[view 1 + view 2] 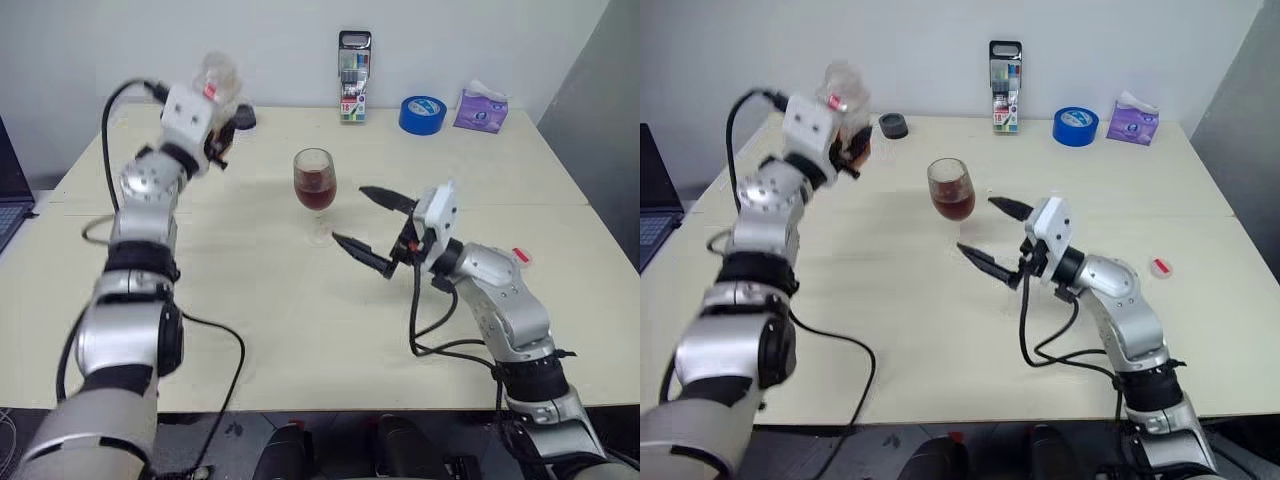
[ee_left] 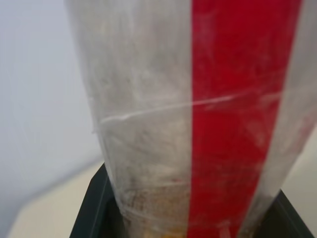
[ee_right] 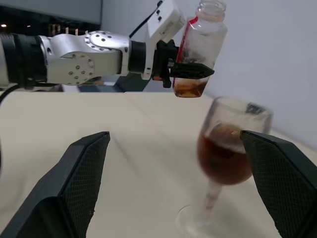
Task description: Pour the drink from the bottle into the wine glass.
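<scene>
Next, my left gripper releases the bottle on the table (image 1: 198,253) between the laptop and the wine glass.
The wine glass (image 1: 315,185) stands mid-table, its bowl about half full of the dark red drink (image 3: 223,156). My left gripper (image 1: 222,135) is shut on the lower part of the bottle (image 1: 218,75), held upright above the table's far left, apart from the glass. The bottle (image 3: 200,44) is uncapped, with a red strip (image 2: 233,114) and a little brown liquid at its bottom. My right gripper (image 1: 372,228) is open just right of the glass, near stem height, touching nothing. In the right wrist view the glass stands ahead, closer to one finger.
At the back of the table are a tall marker case (image 1: 354,90), a blue tape roll (image 1: 422,113), a purple tissue pack (image 1: 480,108) and a small black object (image 1: 243,117). A red-and-white cap (image 1: 1159,267) lies at the right. A laptop (image 1: 8,190) sits at the left.
</scene>
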You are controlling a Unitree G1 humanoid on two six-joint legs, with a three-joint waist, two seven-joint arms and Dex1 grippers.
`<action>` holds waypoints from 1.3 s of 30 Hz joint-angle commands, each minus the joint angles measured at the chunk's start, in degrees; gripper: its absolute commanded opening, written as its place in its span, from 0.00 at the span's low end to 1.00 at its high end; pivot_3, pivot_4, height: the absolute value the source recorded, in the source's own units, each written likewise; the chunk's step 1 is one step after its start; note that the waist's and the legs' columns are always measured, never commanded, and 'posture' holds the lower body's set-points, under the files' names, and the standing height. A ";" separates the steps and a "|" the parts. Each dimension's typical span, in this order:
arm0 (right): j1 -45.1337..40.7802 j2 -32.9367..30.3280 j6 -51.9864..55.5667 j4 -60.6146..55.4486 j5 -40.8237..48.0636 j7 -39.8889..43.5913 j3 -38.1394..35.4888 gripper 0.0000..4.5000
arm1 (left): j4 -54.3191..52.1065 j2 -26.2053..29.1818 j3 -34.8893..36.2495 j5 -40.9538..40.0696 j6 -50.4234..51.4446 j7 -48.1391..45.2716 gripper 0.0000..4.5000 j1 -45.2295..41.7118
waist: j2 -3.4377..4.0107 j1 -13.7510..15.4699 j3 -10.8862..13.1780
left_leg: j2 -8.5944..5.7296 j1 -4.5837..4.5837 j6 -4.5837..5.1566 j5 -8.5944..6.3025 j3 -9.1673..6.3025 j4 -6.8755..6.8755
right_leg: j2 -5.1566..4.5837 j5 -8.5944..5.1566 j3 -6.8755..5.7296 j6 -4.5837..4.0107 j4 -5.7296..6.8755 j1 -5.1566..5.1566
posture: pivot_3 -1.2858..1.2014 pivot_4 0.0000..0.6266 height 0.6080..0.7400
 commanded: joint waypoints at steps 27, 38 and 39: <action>0.85 -1.19 -3.75 1.32 0.34 4.01 1.50 1.00 | -17.31 -8.42 10.59 -15.86 4.29 4.10 0.37 26.09 | -0.18 0.77 -0.13 | -0.01 0.19 0.16 -0.09 -0.08 0.06 | 0.00 0.00 -0.08 -0.01 0.03 0.22 | 0.52 0.24 1.00; 1.88 -1.02 -3.21 1.03 -0.20 3.95 1.48 1.00 | -18.16 -8.25 10.12 -16.83 4.21 2.78 1.00 27.59 | -0.18 0.76 -0.14 | 0.00 0.28 0.21 -0.12 -0.09 0.04 | 0.00 0.00 -0.08 -0.01 0.02 0.31 | 0.52 0.24 1.00; 2.60 -1.24 -3.12 0.63 -0.28 3.89 1.53 1.00 | -19.16 -8.26 10.14 -16.88 4.61 2.89 1.00 28.31 | -0.18 0.76 -0.14 | 0.00 0.28 0.21 -0.12 -0.09 0.04 | 0.00 0.00 -0.07 -0.01 0.01 0.32 | 0.52 0.24 1.00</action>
